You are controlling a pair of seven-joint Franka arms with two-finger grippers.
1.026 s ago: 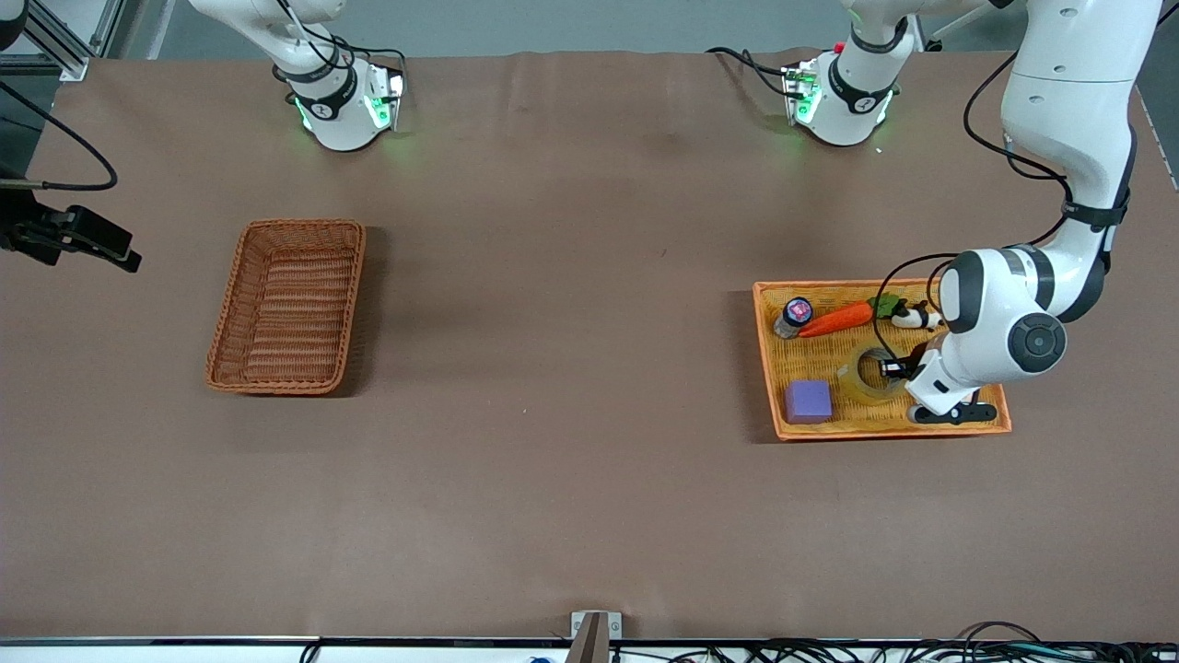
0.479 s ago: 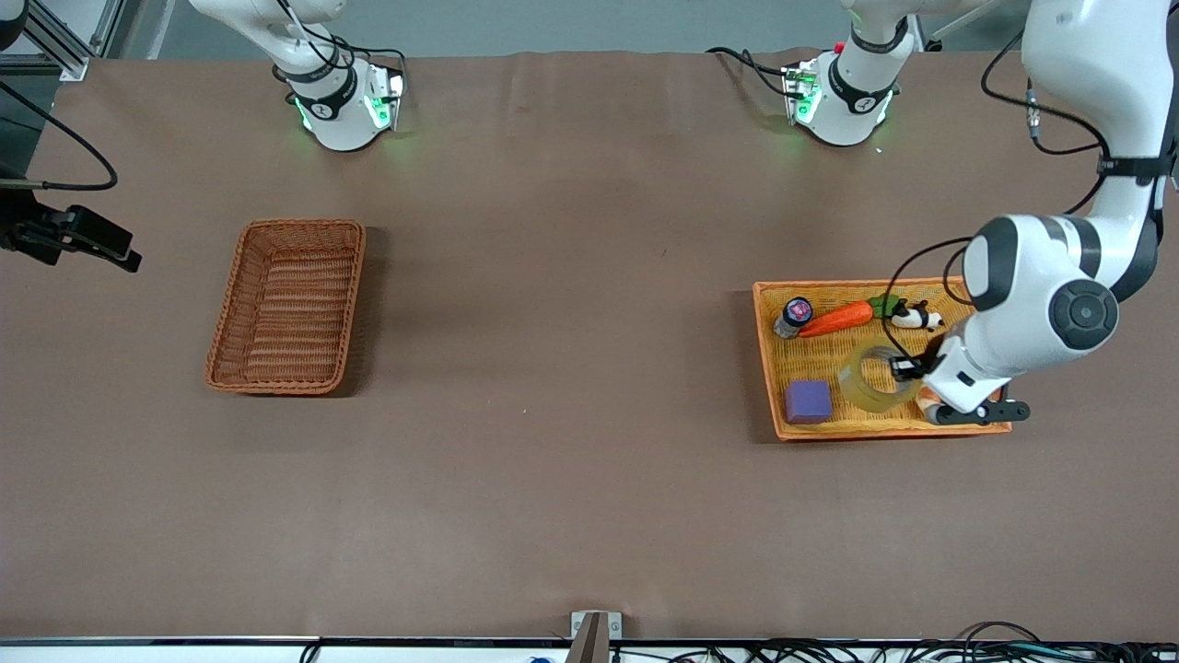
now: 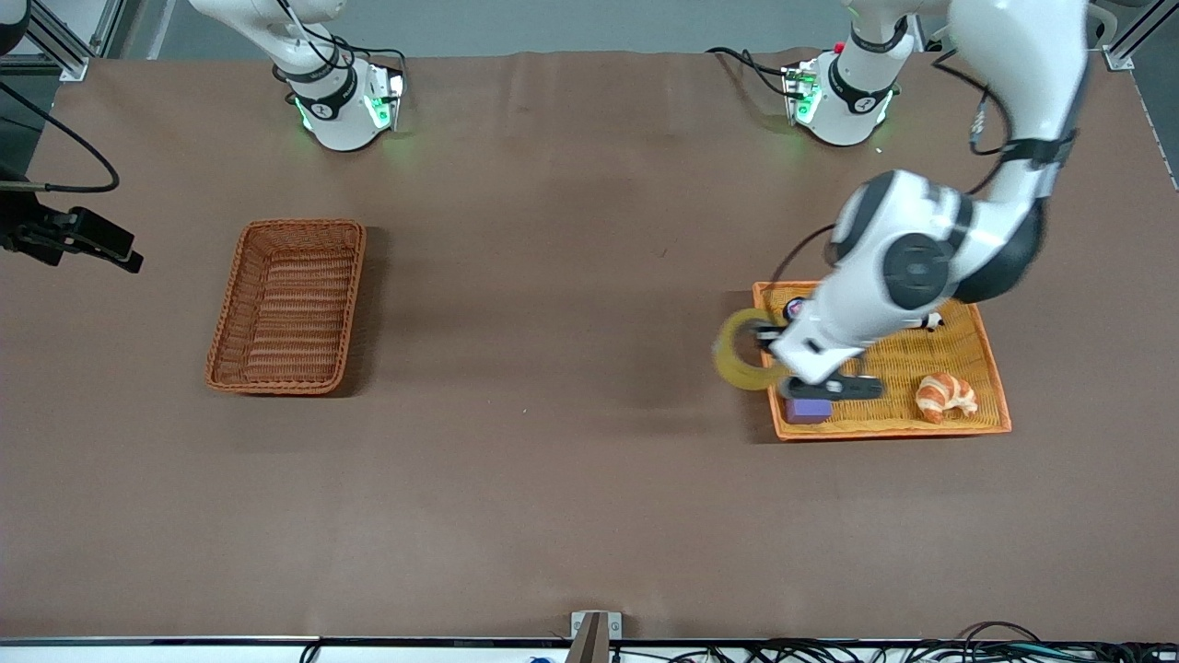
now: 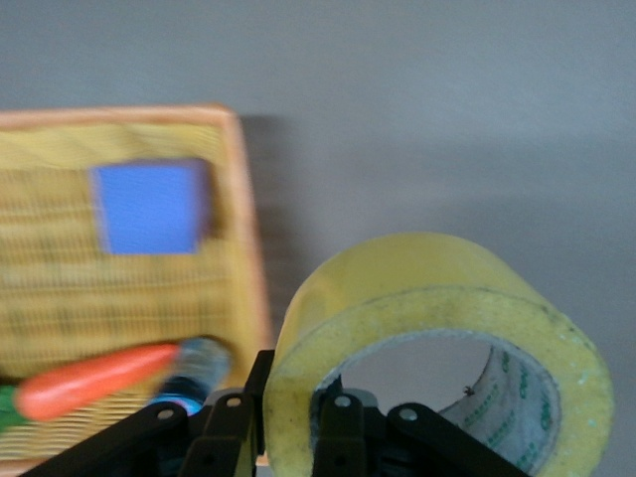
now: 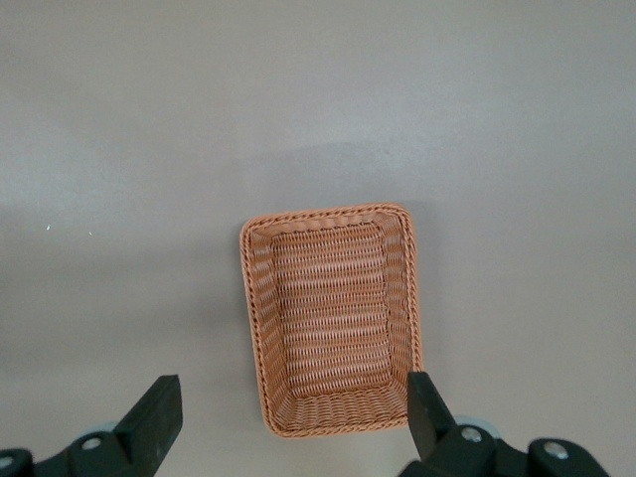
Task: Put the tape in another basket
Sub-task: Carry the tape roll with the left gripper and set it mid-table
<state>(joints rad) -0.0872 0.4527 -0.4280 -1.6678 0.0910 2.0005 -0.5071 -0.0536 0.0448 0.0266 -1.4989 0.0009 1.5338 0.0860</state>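
My left gripper needs to release the tape on the bare table (image 3: 538,358) between the reddish-brown basket and the orange tray. The tape is now over the orange tray's edge.
My left gripper (image 3: 769,354) is shut on the tape (image 3: 741,354), a wide yellowish ring, and holds it in the air over the orange tray's edge toward the right arm's end of the table. In the left wrist view the tape (image 4: 437,328) fills the foreground, with one finger inside the ring and one outside, and my left gripper (image 4: 293,402) is pinching its wall. The dark reddish-brown basket (image 3: 287,304) stands empty toward the right arm's end. My right gripper (image 5: 290,407) waits open and empty, high over that basket (image 5: 333,318).
The orange-yellow tray (image 3: 986,368) holds a purple block (image 3: 809,410), a croissant (image 3: 946,394) and a small bottle (image 3: 797,308). The left wrist view shows the tray (image 4: 243,199), the block (image 4: 149,209), a carrot (image 4: 94,383) and the bottle (image 4: 194,363).
My left gripper has lifted the tape out of the orange tray and carried it toward the right arm's end, past the tray's edge. The croissant is now uncovered. The right arm has not moved.
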